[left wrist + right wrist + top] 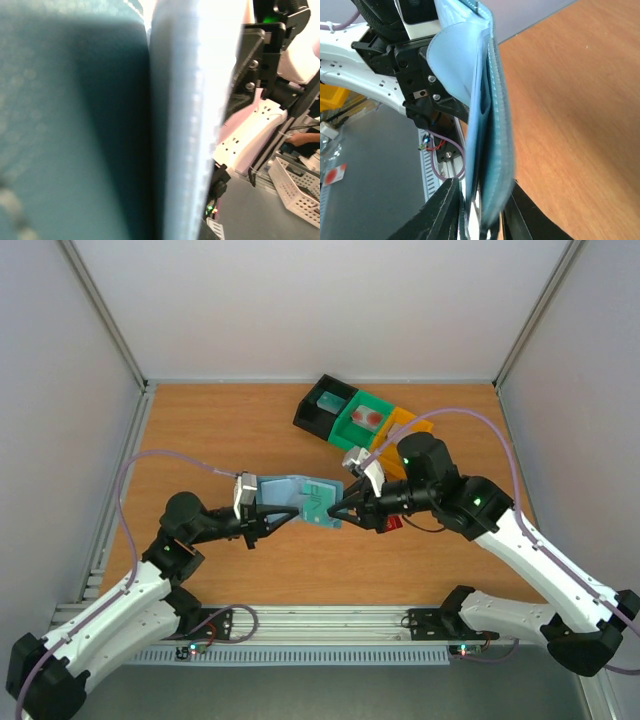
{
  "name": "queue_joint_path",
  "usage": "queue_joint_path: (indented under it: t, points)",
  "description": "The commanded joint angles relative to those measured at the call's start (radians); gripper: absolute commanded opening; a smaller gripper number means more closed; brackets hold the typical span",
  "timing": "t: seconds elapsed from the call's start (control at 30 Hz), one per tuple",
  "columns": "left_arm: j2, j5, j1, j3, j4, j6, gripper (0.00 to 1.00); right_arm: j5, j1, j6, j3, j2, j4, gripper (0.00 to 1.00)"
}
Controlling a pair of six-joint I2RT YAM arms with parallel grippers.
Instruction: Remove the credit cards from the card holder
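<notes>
The left gripper pinches the card holder short of the teal card (pixel 318 503); it should open and take that card while my right gripper holds the holder.
The light blue card holder (pixel 300 497) hangs above the table between the two arms. My left gripper (pixel 262 512) is shut on its left end. In the left wrist view the card holder (pixel 180 125) fills the left and middle of the frame and hides my fingers. My right gripper (pixel 345 508) is at the holder's right end. In the right wrist view the card holder (pixel 490 130) stands edge-on between the right gripper (pixel 484 187) fingers (pixel 440 210), which stand apart with a gap beside the flap. A dark red card (pixel 393 522) shows just below the right gripper. A pale teal card (pixel 328 400) lies in the black bin.
Black (pixel 312 416), green (pixel 350 428) and orange (pixel 412 423) bins stand in a row at the back right of the wooden table (pixel 200 430). The green bin holds a white and red item (pixel 366 419). White walls close in the left, right and far sides.
</notes>
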State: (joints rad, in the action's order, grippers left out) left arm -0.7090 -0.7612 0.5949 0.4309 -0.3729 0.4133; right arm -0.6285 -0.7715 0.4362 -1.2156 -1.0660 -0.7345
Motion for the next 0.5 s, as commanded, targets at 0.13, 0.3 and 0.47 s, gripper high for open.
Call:
queue_joint_path:
  t: [0.13,0.3,0.47]
  points:
    - [0.004,-0.085,-0.002,0.012,-0.091,0.026,0.00,-0.003,0.015,-0.019,0.036,0.007,0.062,0.21]
    - [0.013,-0.065,-0.002,0.008,-0.080,0.028,0.00,0.013,0.027,-0.046,0.034,-0.018,0.068,0.01]
    - [0.029,0.284,-0.010,0.003,0.071,0.020,0.44,0.179,0.150,-0.180,0.046,-0.033,-0.022,0.01]
